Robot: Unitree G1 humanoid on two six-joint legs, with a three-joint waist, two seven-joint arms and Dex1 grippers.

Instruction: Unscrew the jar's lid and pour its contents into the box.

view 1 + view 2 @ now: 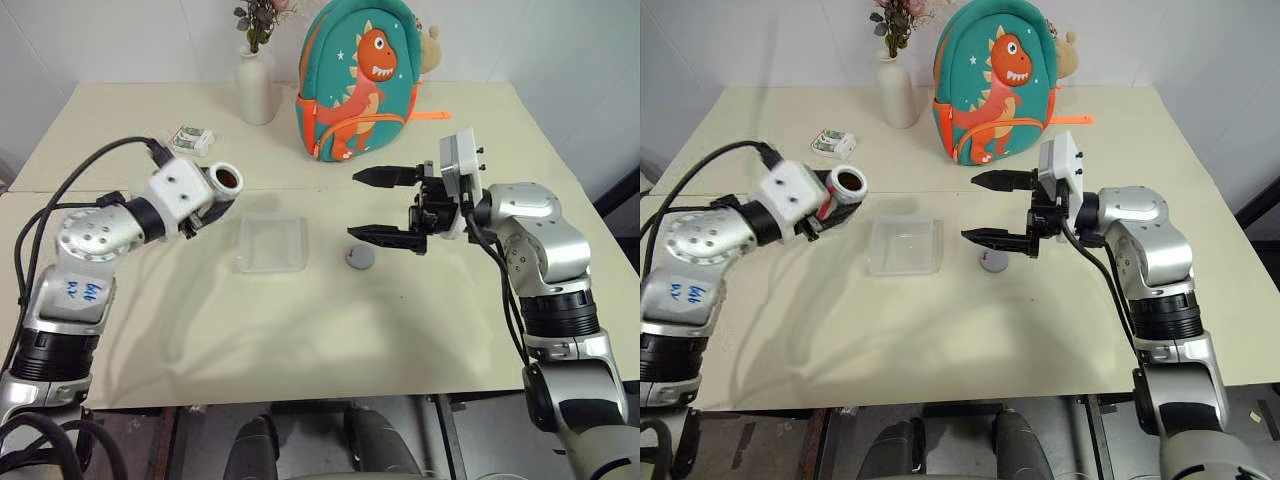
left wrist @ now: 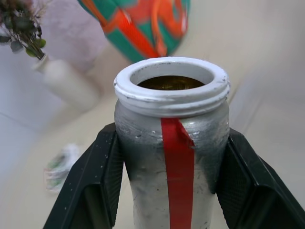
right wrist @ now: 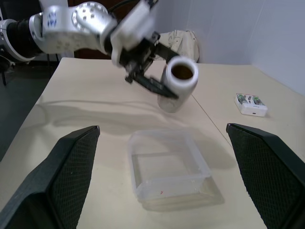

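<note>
The jar will be set standing on the table (image 1: 122, 248) under the silver arm of my left gripper, well away from the box.
My left gripper (image 1: 208, 200) is shut on the jar (image 1: 222, 180), a grey-sided jar with a red stripe (image 2: 178, 171) and a white threaded rim. The jar is held above the table just left of the box (image 1: 272, 243), tipped over with its open mouth facing the box. Dark brown contents (image 2: 169, 83) show inside the mouth. The clear box looks empty. To the box's right, the round grey lid (image 1: 359, 257) lies flat on the table. My right gripper (image 1: 353, 205) hovers open above the lid, pointing toward the box, with nothing between its fingers.
A white vase (image 1: 256, 88) with flowers and a teal dinosaur backpack (image 1: 360, 80) stand at the back of the table. A small white-and-green packet (image 1: 192, 140) lies behind the left arm. Bare tabletop (image 1: 300, 330) stretches in front of the box.
</note>
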